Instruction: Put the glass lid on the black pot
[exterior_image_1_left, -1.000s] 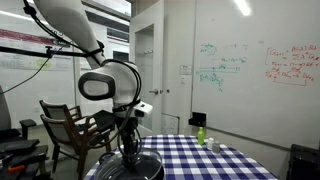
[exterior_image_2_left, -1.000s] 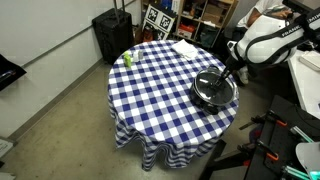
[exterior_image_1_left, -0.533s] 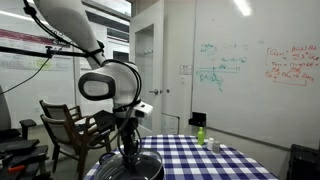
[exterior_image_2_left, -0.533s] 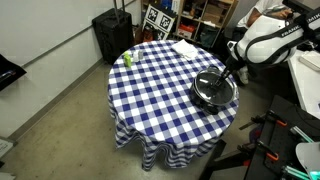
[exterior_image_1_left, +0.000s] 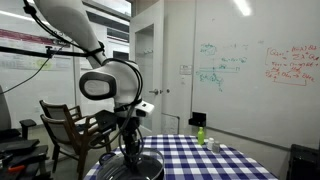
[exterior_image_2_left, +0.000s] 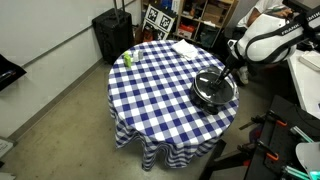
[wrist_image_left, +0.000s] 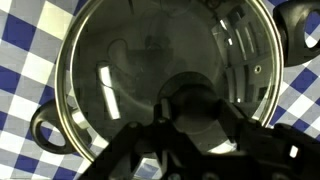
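Next, my gripper lets go of the glass lid on the black pot's rim (exterior_image_1_left: 131, 166) (wrist_image_left: 172, 78), centred between the pot's side handles.
The glass lid (wrist_image_left: 130, 70), a see-through dome with a metal rim, is held just above the black pot (wrist_image_left: 45, 130), whose side handles stick out at the lower left and upper right. My gripper (wrist_image_left: 198, 115) hangs straight above the lid, its two fingers pressed against the sides of the lid's dark knob. In both exterior views the pot (exterior_image_2_left: 205, 97) (exterior_image_1_left: 150, 170) stands near the edge of the blue-and-white checked table (exterior_image_2_left: 160, 85), with the gripper (exterior_image_2_left: 225, 76) (exterior_image_1_left: 130, 152) down on it.
A small green bottle (exterior_image_2_left: 127, 59) (exterior_image_1_left: 200, 133) stands at the table's far side. A white cloth (exterior_image_2_left: 184, 47) lies near another edge. A dark wooden chair (exterior_image_1_left: 70, 125) stands beside the table and a black case (exterior_image_2_left: 110, 35) stands by the wall.
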